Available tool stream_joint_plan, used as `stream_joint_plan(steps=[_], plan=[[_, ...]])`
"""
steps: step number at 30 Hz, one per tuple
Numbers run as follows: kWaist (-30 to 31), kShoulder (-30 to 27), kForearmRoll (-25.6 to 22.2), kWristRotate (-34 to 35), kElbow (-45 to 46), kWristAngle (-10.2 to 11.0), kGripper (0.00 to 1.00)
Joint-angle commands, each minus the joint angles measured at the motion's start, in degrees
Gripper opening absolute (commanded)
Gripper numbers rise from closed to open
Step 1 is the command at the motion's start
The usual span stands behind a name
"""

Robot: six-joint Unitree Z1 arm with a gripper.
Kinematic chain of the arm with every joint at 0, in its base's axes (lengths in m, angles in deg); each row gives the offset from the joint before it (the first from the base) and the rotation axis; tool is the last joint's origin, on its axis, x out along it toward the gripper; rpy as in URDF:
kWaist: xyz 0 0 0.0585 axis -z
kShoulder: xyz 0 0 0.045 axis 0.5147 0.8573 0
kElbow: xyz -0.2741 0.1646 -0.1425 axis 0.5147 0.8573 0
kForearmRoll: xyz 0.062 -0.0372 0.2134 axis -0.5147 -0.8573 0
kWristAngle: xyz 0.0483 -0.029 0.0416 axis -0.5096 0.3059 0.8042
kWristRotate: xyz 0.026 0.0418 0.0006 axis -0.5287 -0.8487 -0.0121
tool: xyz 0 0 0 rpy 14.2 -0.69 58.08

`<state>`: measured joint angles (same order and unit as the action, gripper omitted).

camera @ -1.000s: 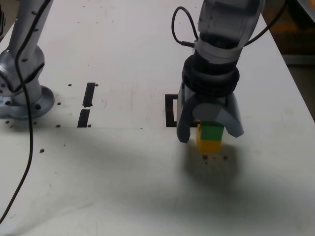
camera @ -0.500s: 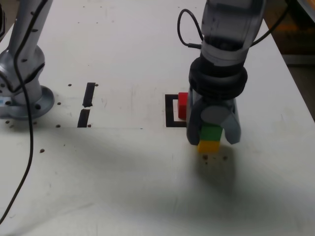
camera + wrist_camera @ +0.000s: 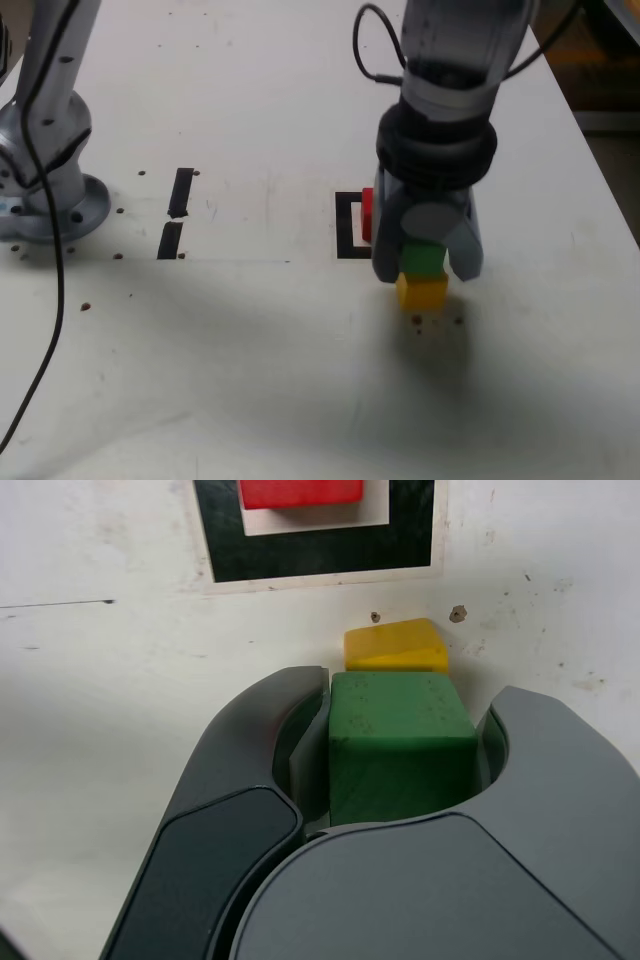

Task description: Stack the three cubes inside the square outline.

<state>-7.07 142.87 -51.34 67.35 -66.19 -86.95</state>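
Note:
The robot's gripper needs to set the green cube down on the table off the square outline's far corner (image 3: pixel 299 149), toward the tape strips.
My gripper (image 3: pixel 425 266) points down at the table and is shut on the green cube (image 3: pixel 422 257), one finger on each side. In the wrist view the green cube (image 3: pixel 400 745) fills the gap between the fingers (image 3: pixel 250 780). The yellow cube (image 3: pixel 421 291) lies directly under the green one on the table; I cannot tell whether they touch. It shows just beyond the green cube as the yellow cube (image 3: pixel 395 648). The red cube (image 3: pixel 367 215) sits inside the square outline (image 3: pixel 346 226), half hidden behind my gripper. The wrist view has the red cube (image 3: pixel 300 492) within the square outline (image 3: pixel 320 555).
Two short black tape strips (image 3: pixel 177 212) lie toward the exterior view's left. My own arm's grey base (image 3: pixel 45 190) stands at the far left with a black cable (image 3: pixel 55 330) trailing down. The table edge runs along the exterior view's right.
The jaws have closed from wide open onto the green cube. The green cube now stands a little higher, with more of the yellow cube showing beneath it.

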Motion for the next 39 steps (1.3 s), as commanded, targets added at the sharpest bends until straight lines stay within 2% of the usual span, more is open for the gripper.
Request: stream_joint_plan(steps=[1, 8, 15, 21, 26, 31, 39], plan=[[0.29, -1.56, -1.79, 0.46, -0.6, 0.7, 0.27], [-0.06, -6.88, -7.88, 1.4, 0.01, 3.12, 0.27], [-3.58, -12.4, -8.5, 1.87, 6.62, 3.46, 0.27], [-10.28, -14.87, -5.3, -0.8, 12.28, 3.2, 0.27], [-18.14, -15.8, -1.57, -7.01, 16.14, 2.61, 0.27], [-26.01, -16.04, 2.73, -14.03, 21.34, 0.98, 0.28], [-32.43, -15.37, 9.67, -20.01, 27.82, -0.58, 0.29]])
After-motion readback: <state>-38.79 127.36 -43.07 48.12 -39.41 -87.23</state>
